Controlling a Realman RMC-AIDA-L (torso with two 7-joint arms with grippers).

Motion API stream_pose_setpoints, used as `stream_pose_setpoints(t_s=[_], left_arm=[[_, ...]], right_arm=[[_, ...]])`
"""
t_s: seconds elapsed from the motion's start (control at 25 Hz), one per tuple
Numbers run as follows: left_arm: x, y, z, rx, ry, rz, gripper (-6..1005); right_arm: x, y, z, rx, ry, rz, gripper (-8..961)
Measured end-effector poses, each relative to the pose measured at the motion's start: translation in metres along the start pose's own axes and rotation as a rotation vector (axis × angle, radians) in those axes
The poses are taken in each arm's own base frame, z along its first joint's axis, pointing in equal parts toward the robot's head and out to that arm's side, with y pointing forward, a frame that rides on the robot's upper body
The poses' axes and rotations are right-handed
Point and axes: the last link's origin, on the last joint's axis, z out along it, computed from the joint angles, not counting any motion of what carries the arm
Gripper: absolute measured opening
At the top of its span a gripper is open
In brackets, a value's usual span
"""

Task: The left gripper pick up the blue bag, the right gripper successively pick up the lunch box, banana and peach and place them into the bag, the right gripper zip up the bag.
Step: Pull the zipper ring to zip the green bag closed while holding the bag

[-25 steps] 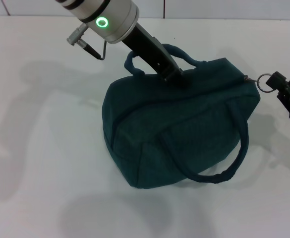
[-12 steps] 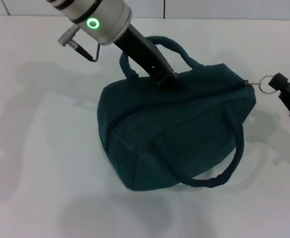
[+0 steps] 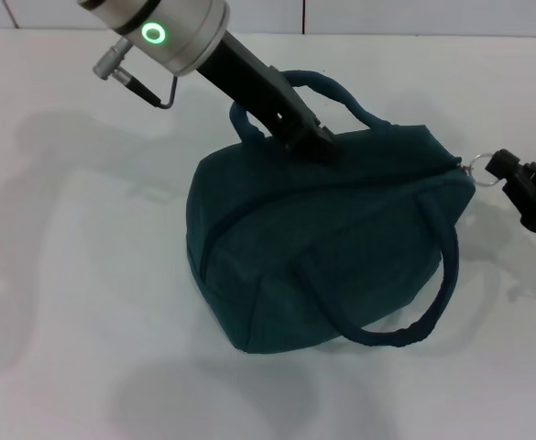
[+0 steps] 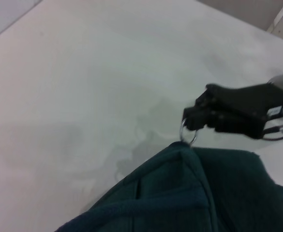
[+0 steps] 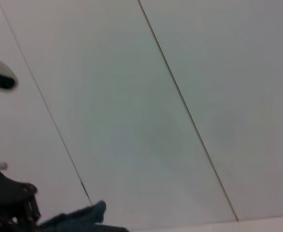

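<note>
The bag is held by my left gripper far from the ring pull at its end corner, so that gripper should regrasp the bag's top edge closer to the zipper's end [image 3: 377,160].
The blue bag [image 3: 322,247] sits bulging on the white table [image 3: 66,275], its top closed. My left gripper [image 3: 310,139] comes down from the upper left and is shut on the bag's top edge beside the far handle [image 3: 327,87]. At the bag's right end, my right gripper [image 3: 494,165] is shut on the zipper's metal ring pull [image 3: 478,168]. The left wrist view shows the same: the right gripper [image 4: 192,121] pinches the ring pull [image 4: 188,137] just off the bag's corner [image 4: 180,159]. The lunch box, banana and peach are out of view.
The near handle [image 3: 423,316] droops down the bag's front right side. White table surface lies all around the bag. The right wrist view shows mostly a pale panelled wall [image 5: 170,96] and a scrap of blue handle [image 5: 85,215].
The left arm's wrist has shifted left while holding the bag top. The right gripper with the ring pull has moved slightly down and in toward the bag's end.
</note>
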Motion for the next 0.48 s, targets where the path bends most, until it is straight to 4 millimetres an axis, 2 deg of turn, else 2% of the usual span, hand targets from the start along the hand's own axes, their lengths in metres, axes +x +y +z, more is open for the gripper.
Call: stream_pose_setpoints(t_s=[0.48], left_arm=[[-0.0017,-0.0020,-0.0017,0.003,0.010,0.003,113]], right_arm=[[0.0035,-0.0012,0.0046,0.012,0.026,-0.001,17]])
